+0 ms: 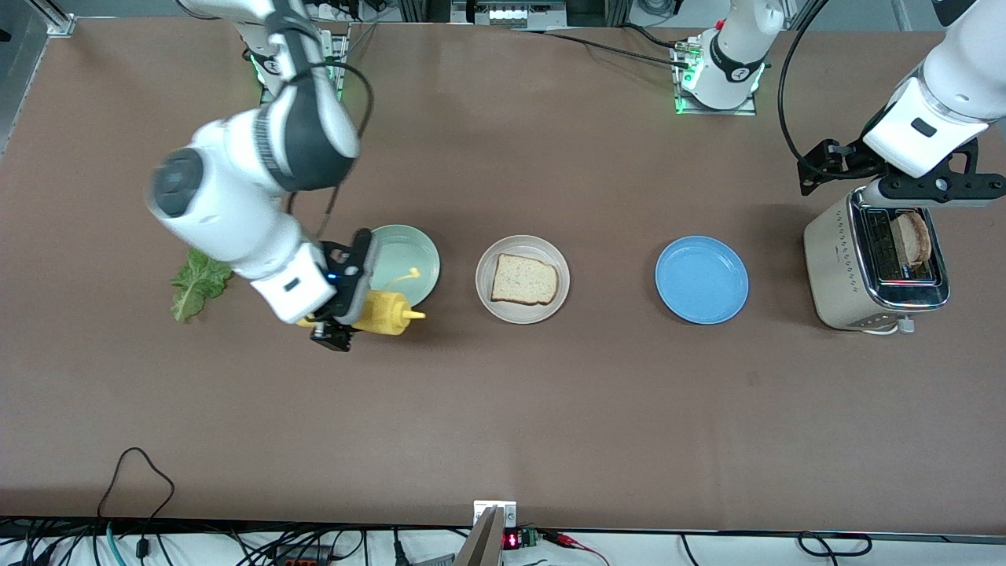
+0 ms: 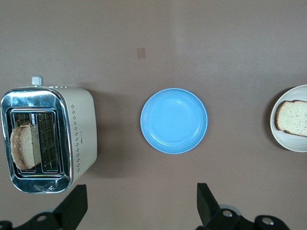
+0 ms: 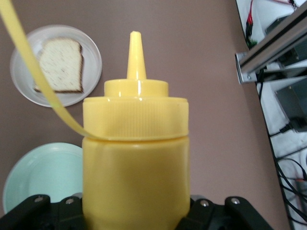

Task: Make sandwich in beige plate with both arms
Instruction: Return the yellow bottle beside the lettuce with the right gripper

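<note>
Next, my right gripper stands the yellow squeeze bottle, now tipped over the mint-green plate's edge, on the table [image 1: 306, 278] between the mint-green plate and the green lettuce leaf.
The beige plate [image 1: 486, 297] sits mid-table with one speckled toast slice [image 1: 524, 279] lying on it; both also show in the right wrist view, plate [image 3: 91, 72] and slice [image 3: 60, 64]. A second slice [image 1: 913, 238] stands in the toaster [image 1: 837, 259]. A green lettuce leaf [image 1: 198, 284] lies on the table toward the right arm's end. My right gripper [image 1: 346, 303] is shut on a yellow squeeze bottle [image 3: 135, 158], tipped sideways over the mint-green plate's edge with its nozzle toward the beige plate. My left gripper [image 2: 141, 203] hangs open and empty above the table by the toaster.
A mint-green plate [image 1: 409, 251] lies beside the beige plate toward the right arm's end. A blue plate [image 1: 702, 281] lies between the beige plate and the toaster. The bottle's loose cap strap [image 3: 38, 81] dangles over the mint-green plate. Cables run along the table's near edge.
</note>
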